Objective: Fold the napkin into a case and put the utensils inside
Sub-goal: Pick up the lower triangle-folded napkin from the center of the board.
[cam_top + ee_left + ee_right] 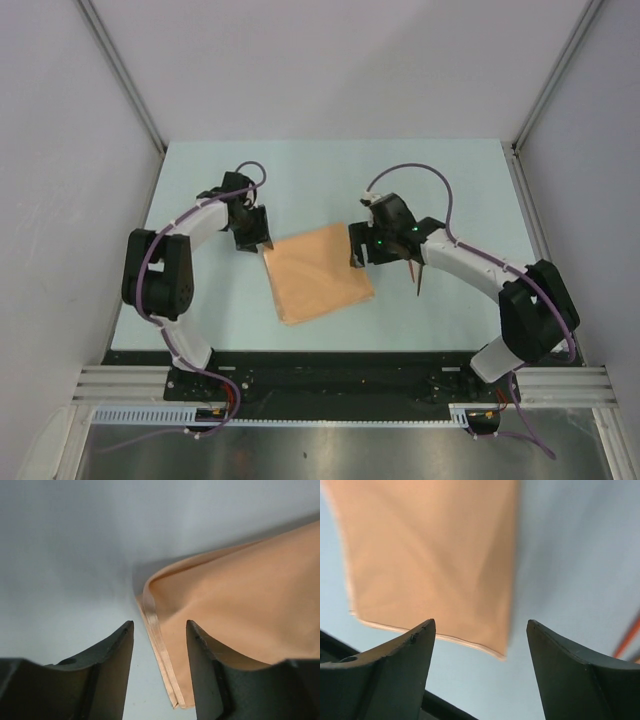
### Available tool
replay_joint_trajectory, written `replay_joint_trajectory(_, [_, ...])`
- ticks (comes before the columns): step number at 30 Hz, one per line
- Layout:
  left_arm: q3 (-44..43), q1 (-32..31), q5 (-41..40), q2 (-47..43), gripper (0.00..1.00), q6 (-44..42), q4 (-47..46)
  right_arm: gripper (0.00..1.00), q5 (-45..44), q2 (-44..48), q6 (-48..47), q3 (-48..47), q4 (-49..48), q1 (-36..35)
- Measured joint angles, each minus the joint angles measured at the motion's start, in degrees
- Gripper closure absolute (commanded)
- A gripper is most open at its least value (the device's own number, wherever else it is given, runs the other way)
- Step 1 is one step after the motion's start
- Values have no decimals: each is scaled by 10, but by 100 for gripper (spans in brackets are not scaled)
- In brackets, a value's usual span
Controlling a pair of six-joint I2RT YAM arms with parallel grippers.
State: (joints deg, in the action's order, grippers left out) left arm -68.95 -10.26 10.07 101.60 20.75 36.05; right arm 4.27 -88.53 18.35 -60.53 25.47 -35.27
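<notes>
I will next move my right gripper across the peach-orange napkin and close it on its doubled edge (pixel 276 298) (pixel 349 574) on my left gripper's side, toward the near corner of the napkin.
The peach-orange napkin (pixel 320 275) lies flat mid-table as a broad rectangle, and its left edge shows two layers (pixel 159 645). No narrow case is in view. My left gripper (pixel 262 243) is at the napkin's far-left corner, jaws open, with the doubled edge lying between the fingers (pixel 112 675) on the table. My right gripper (pixel 358 252) is open over the near-right corner (pixel 500 652), which lies free of both fingers (pixel 400 665). The reddish-brown utensils (pixel 416 276) lie right of the napkin, partly under the right arm. One shows as a streak (pixel 627 639) in the right wrist view.
The pale blue table (pixel 330 180) is enclosed by white walls at the back and both sides. A black rail (pixel 340 372) with the arm bases runs along the near edge.
</notes>
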Motion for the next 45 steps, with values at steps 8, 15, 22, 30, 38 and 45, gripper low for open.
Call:
replay_joint_trajectory(8, [-26,0,-17,58,59,-4,5,28,-2,-143,0,-196,-4,-154])
replay_joint_trajectory(15, [-24,5,-35,28,22,8,4,26,-44,-307,9,-332,24,-262])
replay_joint_trajectory(22, [66,81,-44,-172,23,96,-20,32,-101,-377,31,-402,67,-303])
replay_joint_trajectory(30, [143,156,-39,-309,24,153,-30,47,-163,-414,65,-439,106,-319])
replay_joint_trajectory(38, [174,159,-36,-315,21,155,-39,64,-196,-426,76,-453,131,-322])
replay_joint_trajectory(45, [193,160,-17,-302,15,158,-46,100,-216,-441,82,-478,143,-328])
